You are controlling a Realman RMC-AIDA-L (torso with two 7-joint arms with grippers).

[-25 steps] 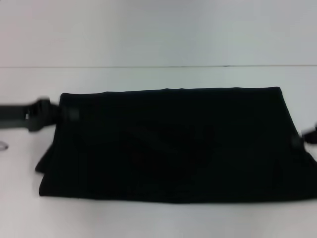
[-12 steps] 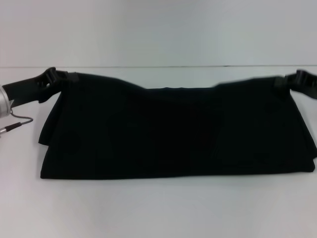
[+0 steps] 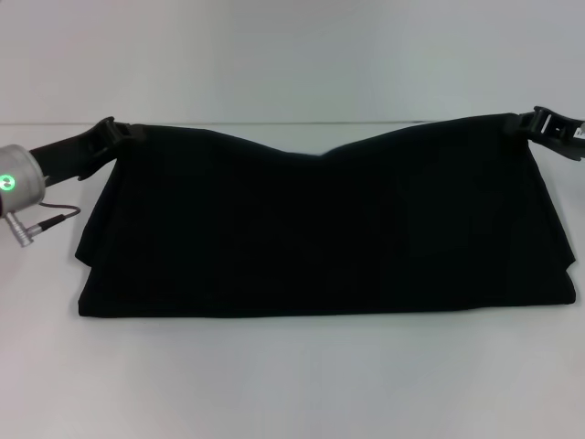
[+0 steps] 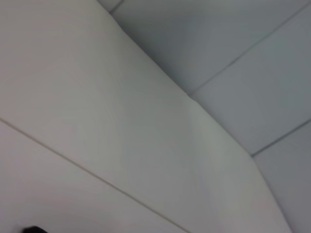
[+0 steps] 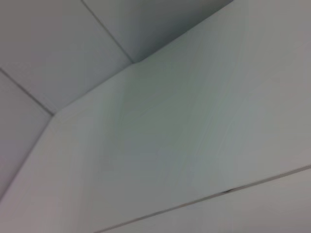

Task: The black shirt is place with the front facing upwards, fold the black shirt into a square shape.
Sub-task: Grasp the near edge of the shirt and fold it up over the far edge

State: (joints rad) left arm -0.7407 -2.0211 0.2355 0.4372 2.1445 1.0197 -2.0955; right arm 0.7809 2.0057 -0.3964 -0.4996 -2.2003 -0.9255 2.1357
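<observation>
The black shirt's lifted corner, now held off the table, will be let go by my right gripper on the white table (image 3: 485, 153), at a spot just short of the pale wall.
The black shirt (image 3: 320, 233) spreads wide across the white table in the head view, folded into a long band. Its two far corners are lifted off the table while the middle of the far edge sags between them. My left gripper (image 3: 111, 134) is shut on the far left corner. My right gripper (image 3: 535, 122) is shut on the far right corner. The near edge still lies flat on the table. No lettering shows on the fabric. Both wrist views show only white table and wall.
The white table (image 3: 292, 384) runs beyond the shirt on all sides, with its far edge meeting a pale wall (image 3: 292, 55). A thin cable (image 3: 50, 215) hangs from my left arm beside the shirt's left side.
Both grippers have moved toward the far side, pulling the shirt's held corners with them. The fabric's far edge went from flat to raised at both ends.
</observation>
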